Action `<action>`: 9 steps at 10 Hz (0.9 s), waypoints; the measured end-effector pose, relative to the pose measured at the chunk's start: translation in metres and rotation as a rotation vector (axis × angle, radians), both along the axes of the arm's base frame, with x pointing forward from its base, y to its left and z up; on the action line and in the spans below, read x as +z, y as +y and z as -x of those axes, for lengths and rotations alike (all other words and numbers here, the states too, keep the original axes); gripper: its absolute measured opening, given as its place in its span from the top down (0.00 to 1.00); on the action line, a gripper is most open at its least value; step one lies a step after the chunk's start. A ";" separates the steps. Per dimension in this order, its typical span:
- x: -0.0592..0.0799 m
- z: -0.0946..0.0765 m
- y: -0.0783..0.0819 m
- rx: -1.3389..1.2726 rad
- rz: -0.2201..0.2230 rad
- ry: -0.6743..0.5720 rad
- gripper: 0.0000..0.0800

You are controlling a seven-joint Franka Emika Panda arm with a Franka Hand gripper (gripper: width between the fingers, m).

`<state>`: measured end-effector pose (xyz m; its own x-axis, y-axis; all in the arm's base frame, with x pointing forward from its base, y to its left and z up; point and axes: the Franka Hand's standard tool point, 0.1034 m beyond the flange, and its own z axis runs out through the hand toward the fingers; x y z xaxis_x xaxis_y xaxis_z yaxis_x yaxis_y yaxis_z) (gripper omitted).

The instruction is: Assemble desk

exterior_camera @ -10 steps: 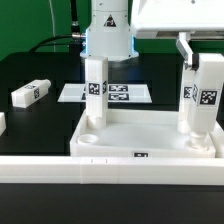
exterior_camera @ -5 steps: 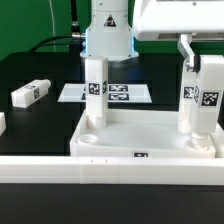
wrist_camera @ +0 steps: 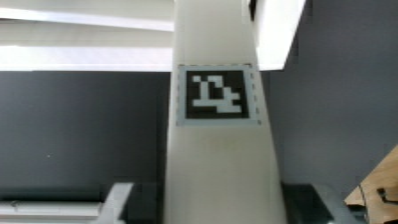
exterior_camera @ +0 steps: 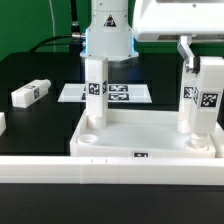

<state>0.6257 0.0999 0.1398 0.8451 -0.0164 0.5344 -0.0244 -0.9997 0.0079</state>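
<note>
The robot's gripper needs to release the leg upright in the tabletop's near corner hole (exterior_camera: 201,145), just in front of another standing leg.
The white rimmed tabletop (exterior_camera: 140,128) lies at the front. One leg (exterior_camera: 95,92) stands upright in its corner on the exterior view's left. A second leg (exterior_camera: 200,100) stands upright in the far corner on the exterior view's right, and my gripper (exterior_camera: 198,60) holds another leg in front of it, just above the near right corner. In the wrist view this leg (wrist_camera: 222,110) fills the centre with its tag facing the camera, and the gripper (wrist_camera: 222,205) has a finger close against each side. A fourth leg (exterior_camera: 30,93) lies loose on the black table on the exterior view's left.
The marker board (exterior_camera: 122,94) lies flat behind the tabletop, in front of the robot base (exterior_camera: 107,40). Another white part (exterior_camera: 2,122) shows at the left edge of the exterior view. A long white bar (exterior_camera: 60,166) runs along the front.
</note>
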 end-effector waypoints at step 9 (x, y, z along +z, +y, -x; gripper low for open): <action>-0.014 0.003 0.001 0.006 0.011 0.010 0.64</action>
